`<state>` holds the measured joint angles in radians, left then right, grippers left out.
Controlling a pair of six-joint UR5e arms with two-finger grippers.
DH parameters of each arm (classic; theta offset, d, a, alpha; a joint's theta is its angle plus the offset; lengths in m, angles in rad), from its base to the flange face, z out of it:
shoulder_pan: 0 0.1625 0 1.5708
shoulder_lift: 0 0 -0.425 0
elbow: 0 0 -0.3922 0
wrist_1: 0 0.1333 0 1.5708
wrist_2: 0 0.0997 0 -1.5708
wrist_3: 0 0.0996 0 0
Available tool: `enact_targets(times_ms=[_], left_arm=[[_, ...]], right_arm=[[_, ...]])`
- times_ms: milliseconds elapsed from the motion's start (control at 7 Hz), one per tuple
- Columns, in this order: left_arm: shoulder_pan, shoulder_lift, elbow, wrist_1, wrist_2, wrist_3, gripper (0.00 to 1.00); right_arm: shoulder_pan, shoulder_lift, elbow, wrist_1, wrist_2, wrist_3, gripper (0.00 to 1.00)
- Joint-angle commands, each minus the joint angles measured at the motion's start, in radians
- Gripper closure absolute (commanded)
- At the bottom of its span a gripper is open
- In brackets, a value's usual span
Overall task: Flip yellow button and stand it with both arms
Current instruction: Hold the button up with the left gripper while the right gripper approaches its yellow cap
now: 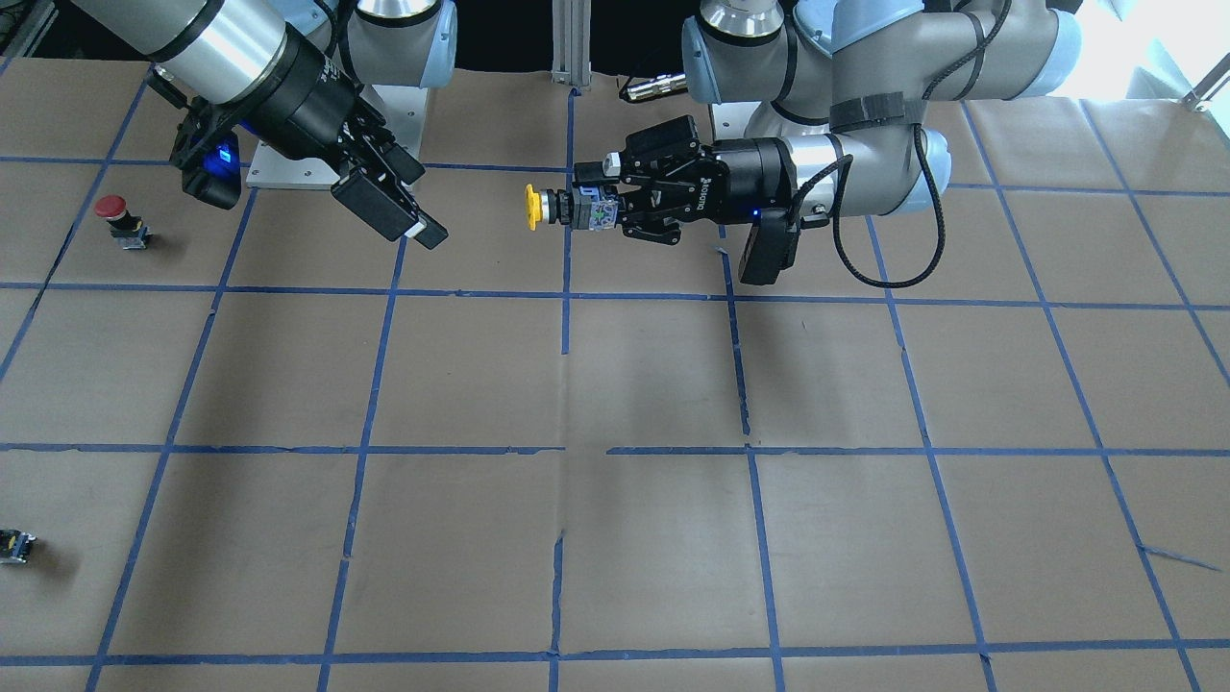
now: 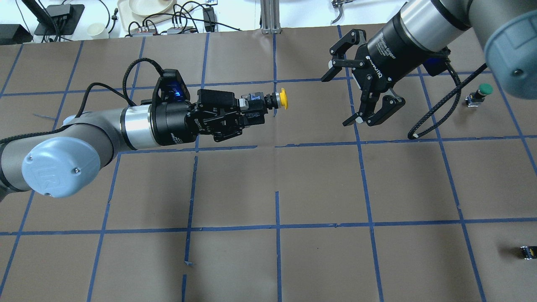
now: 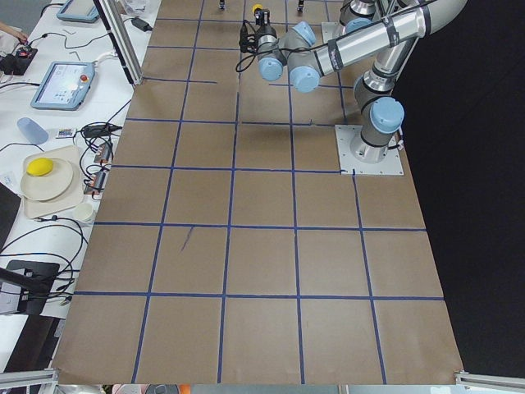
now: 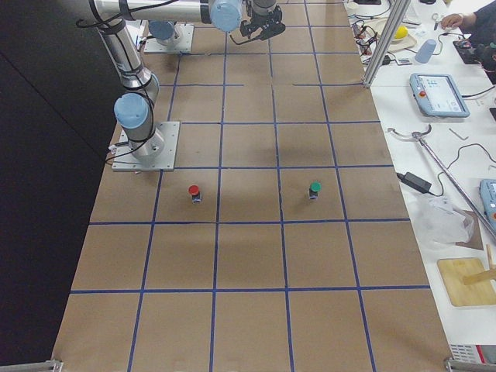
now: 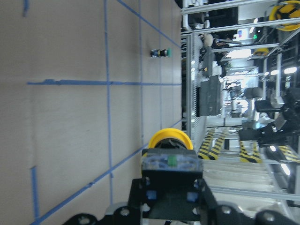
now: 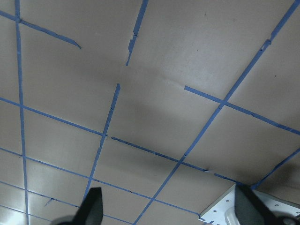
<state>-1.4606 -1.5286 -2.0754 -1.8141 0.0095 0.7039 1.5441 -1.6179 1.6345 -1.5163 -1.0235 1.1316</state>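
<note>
The yellow button's cap (image 1: pixel 533 208) sticks out from my left gripper, so next I move my right gripper over to it and close there.
My left gripper (image 2: pixel 254 110) is shut on the grey-black contact block of the yellow button (image 2: pixel 283 98) and holds it level above the table. The yellow cap points toward my right gripper. It shows the same way in the front view, gripper (image 1: pixel 603 207) and button (image 1: pixel 531 207). In the left wrist view the yellow button (image 5: pixel 169 139) sits between the fingers, cap away from the camera. My right gripper (image 2: pixel 338 100) is open and empty, a short gap from the cap, and also shows in the front view (image 1: pixel 419 204). Its fingertips (image 6: pixel 92 206) frame bare table.
A red-capped button (image 1: pixel 113 210) stands on the table on my right side, also in the right view (image 4: pixel 194 191). A green-capped button (image 2: pixel 482 90) stands to the right of the red-capped one in the right view. The green-capped button's dark body (image 2: pixel 527 251) shows at the left edge of the front view, its cap out of frame. Blue tape lines grid the brown table (image 2: pixel 319 184).
</note>
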Motion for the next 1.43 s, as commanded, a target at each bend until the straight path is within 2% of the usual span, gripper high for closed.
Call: enact_targets(times_ms=[0, 143, 286, 857, 1286], left_arm=[[-0.001, -0.001, 0.000, 0.002, -0.006, -0.001, 0.79], [-0.001, -0.010, 0.004, 0.002, -0.005, -0.003, 0.79], [-0.001, -0.010, 0.005, 0.002, -0.006, -0.001, 0.79], [-0.001, -0.010, 0.008, 0.002, -0.008, -0.003, 0.79], [-0.003, -0.011, 0.011, 0.004, -0.042, -0.004, 0.79]], right_arm=[[0.005, -0.002, -0.002, 0.022, 0.095, 0.034, 0.00], [0.013, -0.003, 0.002, 0.021, 0.111, 0.033, 0.00], [0.013, 0.009, 0.007, 0.010, 0.188, 0.033, 0.00], [0.017, 0.075, 0.010, -0.060, 0.316, 0.034, 0.01], [0.017, 0.092, 0.013, -0.044, 0.342, 0.060, 0.01]])
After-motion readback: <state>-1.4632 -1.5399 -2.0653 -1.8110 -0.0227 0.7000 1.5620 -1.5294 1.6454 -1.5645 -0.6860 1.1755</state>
